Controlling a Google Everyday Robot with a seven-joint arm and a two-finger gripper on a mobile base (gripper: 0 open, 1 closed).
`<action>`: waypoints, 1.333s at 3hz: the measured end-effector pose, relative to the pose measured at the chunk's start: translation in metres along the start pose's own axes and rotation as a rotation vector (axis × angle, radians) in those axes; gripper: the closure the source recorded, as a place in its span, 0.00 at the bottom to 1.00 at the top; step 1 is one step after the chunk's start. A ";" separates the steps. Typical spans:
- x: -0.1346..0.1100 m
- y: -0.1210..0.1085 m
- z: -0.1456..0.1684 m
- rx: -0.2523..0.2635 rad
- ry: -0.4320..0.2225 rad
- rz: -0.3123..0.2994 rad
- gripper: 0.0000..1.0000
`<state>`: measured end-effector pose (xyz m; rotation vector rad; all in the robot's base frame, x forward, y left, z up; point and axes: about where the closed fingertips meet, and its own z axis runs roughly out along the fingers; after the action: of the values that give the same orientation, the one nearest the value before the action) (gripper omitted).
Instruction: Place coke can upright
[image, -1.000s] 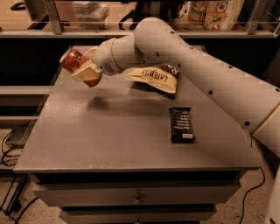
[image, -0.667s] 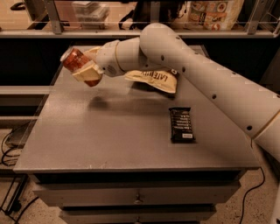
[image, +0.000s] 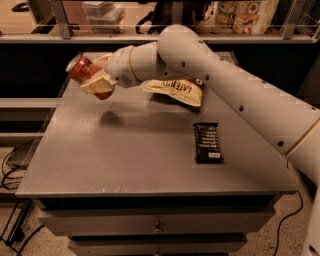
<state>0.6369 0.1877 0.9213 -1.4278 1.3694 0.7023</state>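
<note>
The coke can will stand upright on the grey table (image: 86, 108) when my gripper lets go of it there, between the can's shadow and the nearby side edge.
The coke can (image: 85, 72) is an orange-red can with a silver end, tilted, its top pointing up and to the left. My gripper (image: 98, 76) is shut on it and holds it in the air above the back left part of the grey table (image: 130, 150). One cream finger (image: 98, 84) lies across the can's near side. The can's shadow falls on the table just below it.
A cream chip bag (image: 175, 90) lies at the back middle of the table, partly under my arm. A dark chocolate bar (image: 207, 142) lies at the right. Drawers front the table below. A shelf with packages runs behind.
The gripper with the can has stayed at about the same spot above the table's back left. The arm's elbow has shifted a little to the right.
</note>
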 end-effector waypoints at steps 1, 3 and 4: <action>-0.005 0.006 0.007 -0.046 -0.046 -0.016 1.00; -0.015 0.022 0.021 -0.114 -0.199 -0.015 1.00; -0.017 0.030 0.024 -0.124 -0.254 -0.026 1.00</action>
<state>0.6100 0.2204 0.9212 -1.3961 1.1249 0.9315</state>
